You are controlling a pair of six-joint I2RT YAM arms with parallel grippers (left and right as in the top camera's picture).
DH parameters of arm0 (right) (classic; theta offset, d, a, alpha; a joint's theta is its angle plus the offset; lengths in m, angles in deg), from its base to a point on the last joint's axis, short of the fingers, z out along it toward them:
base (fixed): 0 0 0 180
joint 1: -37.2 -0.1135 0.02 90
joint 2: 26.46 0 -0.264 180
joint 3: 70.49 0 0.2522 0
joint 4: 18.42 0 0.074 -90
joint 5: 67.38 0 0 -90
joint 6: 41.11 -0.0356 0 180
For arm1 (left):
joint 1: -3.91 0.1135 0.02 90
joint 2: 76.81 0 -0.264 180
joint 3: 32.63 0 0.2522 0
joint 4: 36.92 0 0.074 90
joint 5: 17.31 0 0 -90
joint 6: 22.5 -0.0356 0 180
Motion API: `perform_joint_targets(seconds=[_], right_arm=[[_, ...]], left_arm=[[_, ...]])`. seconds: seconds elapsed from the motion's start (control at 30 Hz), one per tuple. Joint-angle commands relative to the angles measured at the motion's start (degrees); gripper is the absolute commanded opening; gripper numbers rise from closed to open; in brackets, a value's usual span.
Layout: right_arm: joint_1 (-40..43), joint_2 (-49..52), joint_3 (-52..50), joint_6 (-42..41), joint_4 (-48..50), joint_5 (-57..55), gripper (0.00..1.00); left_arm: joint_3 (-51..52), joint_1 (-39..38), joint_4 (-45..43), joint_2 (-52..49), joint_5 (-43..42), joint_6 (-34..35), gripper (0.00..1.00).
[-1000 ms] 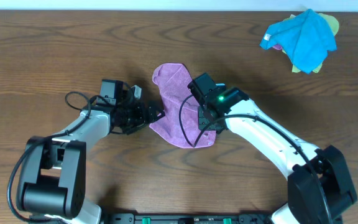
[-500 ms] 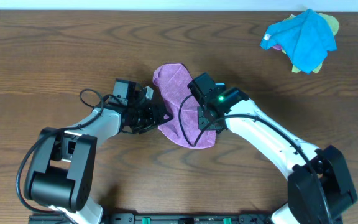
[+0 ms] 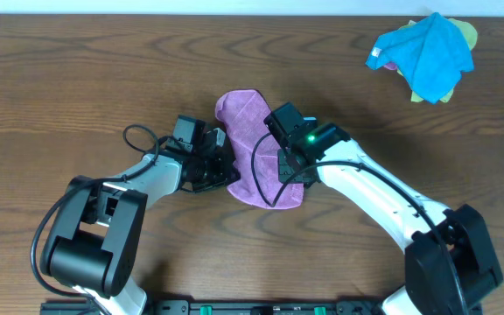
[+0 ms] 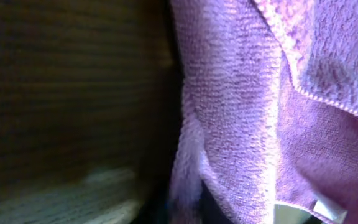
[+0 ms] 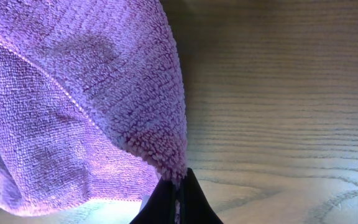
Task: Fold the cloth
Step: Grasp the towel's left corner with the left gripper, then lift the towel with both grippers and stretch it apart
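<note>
Next, my right gripper lets go of the purple cloth's corner on the bare wood (image 3: 304, 221) by the cloth's near edge.
The purple cloth (image 3: 248, 118) lies crumpled and partly doubled over at the middle of the wooden table (image 3: 77, 79). My left gripper (image 3: 228, 171) sits at its lower left edge, shut on that edge. In the left wrist view the cloth (image 4: 241, 112) fills the right half, and its hem runs down into the dark, blurred jaws of the left gripper (image 4: 188, 208). My right gripper (image 3: 289, 172) reaches over the cloth's right side. In the right wrist view the right gripper (image 5: 179, 186) pinches a fuzzy corner of the cloth (image 5: 73, 93) between its black fingertips.
A bright blue cloth (image 3: 425, 54) with a yellow-green one under it lies bunched at the back right corner. A black cable (image 3: 259, 175) from the right arm loops over the purple cloth. Both arms stretch in from the table's near edge.
My left gripper slid right across the table to the cloth's left edge and closed on it. The right arm and its grip stayed put.
</note>
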Motion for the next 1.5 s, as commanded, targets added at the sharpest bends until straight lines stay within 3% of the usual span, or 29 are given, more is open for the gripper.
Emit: perform_joint_targets(seconds=[0.0,0.27,0.57,0.8,1.23,1.47], right_arm=[[0.33,-0.79,-0.24,-1.14,-0.02,-0.17,0.01],[2.60,-6.01,-0.24,1.90,3.39,-0.17,0.01],[7.50,-13.53,-0.24,4.79,8.66,4.00,0.01],[8.09,-13.46,-0.24,6.84,15.37,5.27,0.01],[15.13,-6.43,0.42,9.60,38.69,7.21,0.01],[15.26,0.76,4.48,12.48,43.95,7.15,0.01]], left_arm=[[0.39,0.11,0.02,-0.81,1.14,-1.81,0.06],[-1.92,6.32,0.96,4.00,-6.97,-4.87,0.06],[-15.61,9.40,11.34,13.94,-4.66,-4.92,0.06],[-20.81,9.44,12.35,14.08,-3.52,-4.50,0.06],[-24.11,9.44,1.62,12.61,7.17,-1.79,0.06],[-24.15,9.44,-5.62,7.98,7.52,-0.94,0.06]])
